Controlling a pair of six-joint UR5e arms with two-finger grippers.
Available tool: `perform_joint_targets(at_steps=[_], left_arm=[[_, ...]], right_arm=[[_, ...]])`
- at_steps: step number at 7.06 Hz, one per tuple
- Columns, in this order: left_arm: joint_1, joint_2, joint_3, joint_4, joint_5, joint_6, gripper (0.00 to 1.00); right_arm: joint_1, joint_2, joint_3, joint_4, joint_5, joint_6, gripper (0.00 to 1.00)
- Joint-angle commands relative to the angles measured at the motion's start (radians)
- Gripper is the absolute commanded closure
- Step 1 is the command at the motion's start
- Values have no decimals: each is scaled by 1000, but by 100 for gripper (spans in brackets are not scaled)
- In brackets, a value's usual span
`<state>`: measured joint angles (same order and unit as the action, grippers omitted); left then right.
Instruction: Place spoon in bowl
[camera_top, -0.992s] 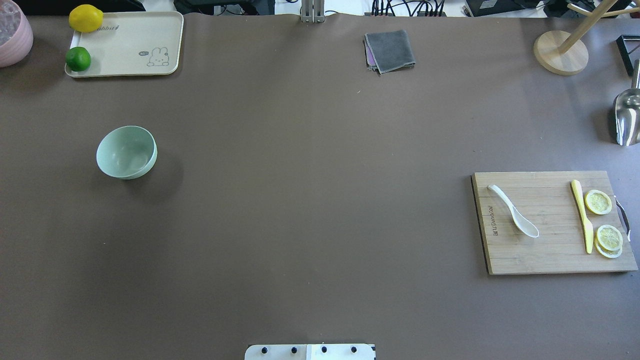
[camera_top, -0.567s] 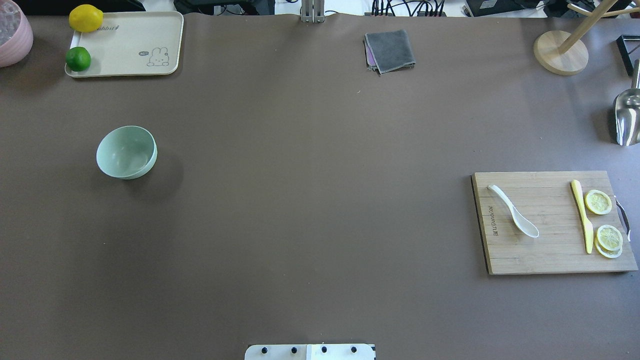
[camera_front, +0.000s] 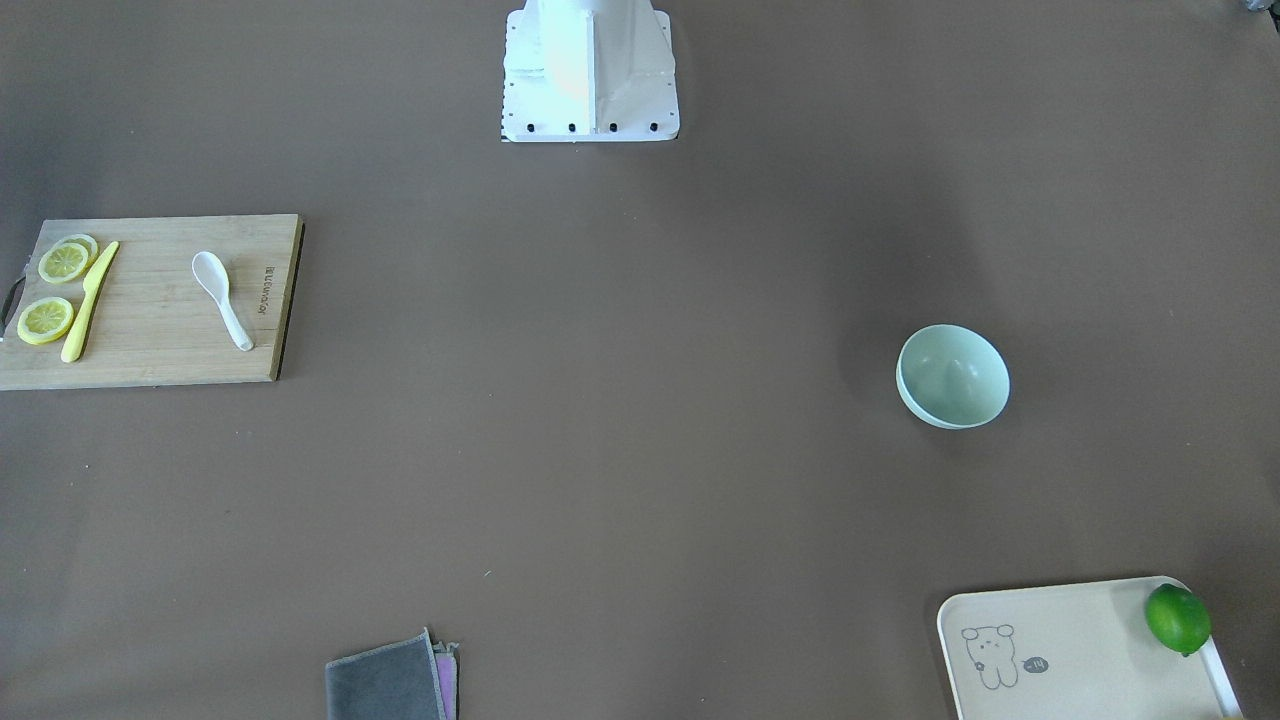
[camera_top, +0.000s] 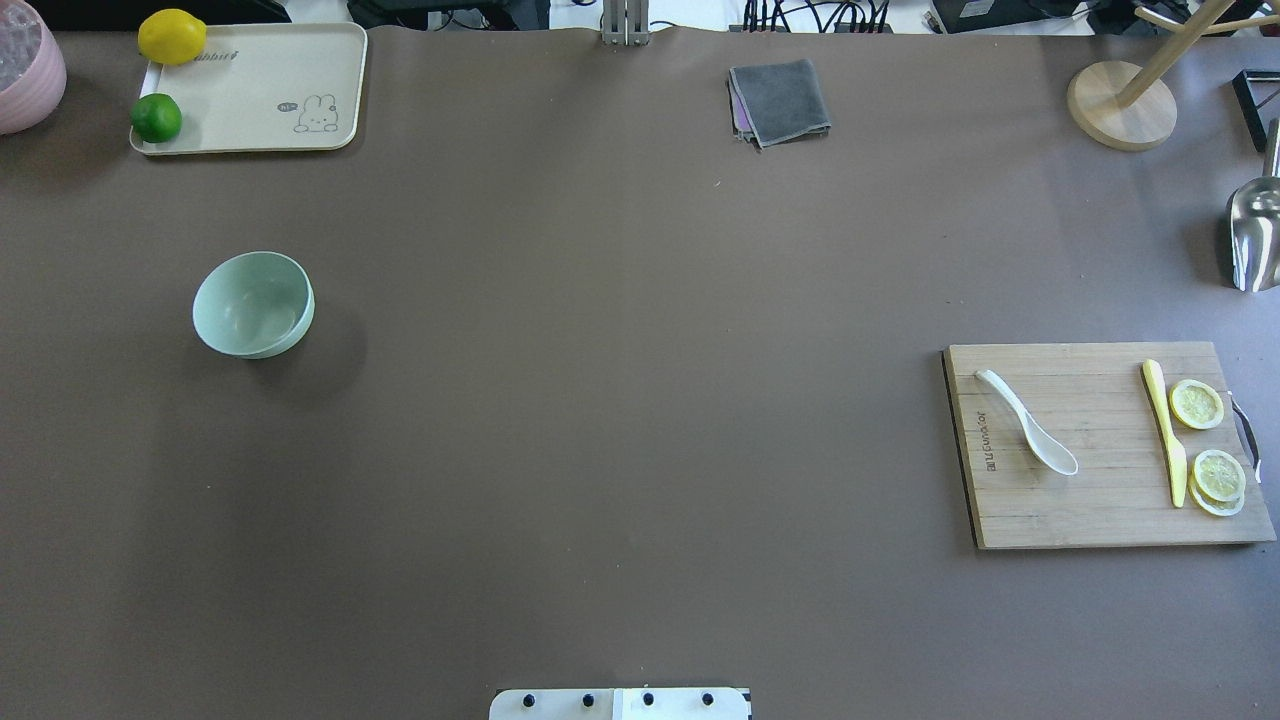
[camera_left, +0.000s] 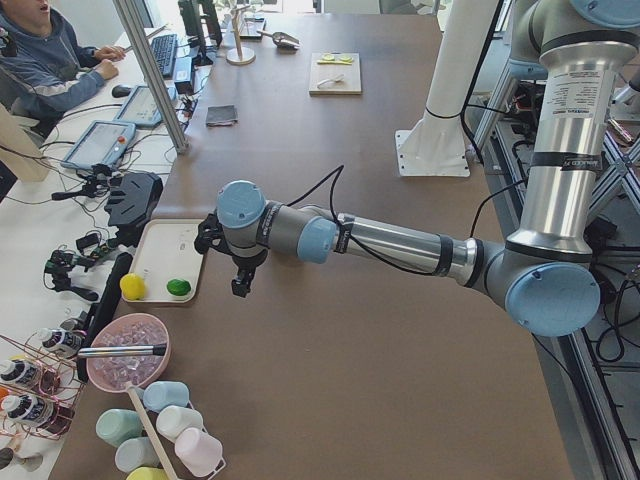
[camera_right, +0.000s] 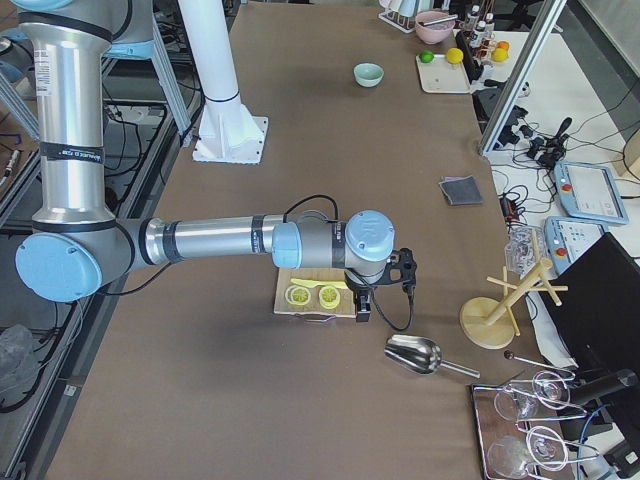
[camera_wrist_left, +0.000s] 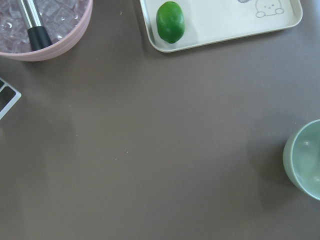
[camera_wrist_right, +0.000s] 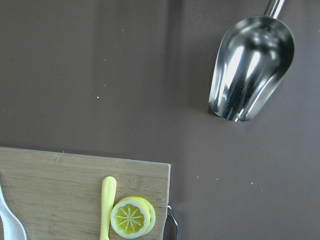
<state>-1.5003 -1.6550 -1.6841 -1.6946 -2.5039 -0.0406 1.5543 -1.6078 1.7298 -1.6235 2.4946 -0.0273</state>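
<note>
The robot's left gripper will close on the mint-green bowl's rim (camera_front: 1006, 370) (camera_wrist_left: 292, 159), on the side farthest from the wooden cutting board.
The white spoon (camera_top: 1030, 437) lies on the left part of a wooden cutting board (camera_top: 1100, 510) at the table's right, scoop toward the robot. It also shows in the front view (camera_front: 222, 298), and its edge shows in the right wrist view (camera_wrist_right: 9, 225). The mint-green bowl (camera_top: 253, 304) stands empty at the table's left, and shows in the front view (camera_front: 952, 376) and the left wrist view (camera_wrist_left: 306, 160). My left gripper (camera_left: 242, 288) hangs above the table near the tray. My right gripper (camera_right: 362, 312) hangs over the board's outer end. I cannot tell if either is open.
A yellow knife (camera_top: 1165, 432) and lemon slices (camera_top: 1218, 478) lie on the board's right part. A steel scoop (camera_top: 1255, 238) lies beyond it. A tray (camera_top: 270, 90) with a lime (camera_top: 156, 118) and a lemon (camera_top: 171, 36), a pink bowl (camera_top: 25, 65) and a grey cloth (camera_top: 780, 100) are at the far edge.
</note>
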Motion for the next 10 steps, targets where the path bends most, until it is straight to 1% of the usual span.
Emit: perform_joint_targets(at_steps=[1, 2, 3, 4, 5, 6, 7, 8, 9, 10], left_arm=[[117, -20, 1, -107, -10, -164, 3], [194, -23, 4, -147, 19, -182, 3], [260, -26, 0, -154, 83, -196, 3], [331, -29, 7, -201, 140, -261, 3], [374, -28, 41, -294, 202, -310, 2], [411, -29, 97, -398, 209, -390, 2], [467, -63, 147, -459, 211, -465, 3], [495, -92, 164, -459, 212, -499, 3], [515, -94, 168, -458, 214, -510, 4], [520, -109, 199, -459, 214, -507, 7]], right_arm=[[-58, 0, 31, 1, 17, 1, 0], [-80, 0, 40, 1, 18, 6, 0], [-106, 0, 50, 1, 18, 4, 0], [-123, 0, 62, 1, 18, 6, 0], [-149, 0, 74, 1, 18, 6, 0], [-172, 5, 74, 1, 18, 6, 0], [-186, 6, 86, 1, 18, 7, 0], [-194, 9, 89, -1, 26, 10, 0], [-204, 11, 89, -1, 29, 26, 0], [-212, 11, 89, -1, 27, 33, 0]])
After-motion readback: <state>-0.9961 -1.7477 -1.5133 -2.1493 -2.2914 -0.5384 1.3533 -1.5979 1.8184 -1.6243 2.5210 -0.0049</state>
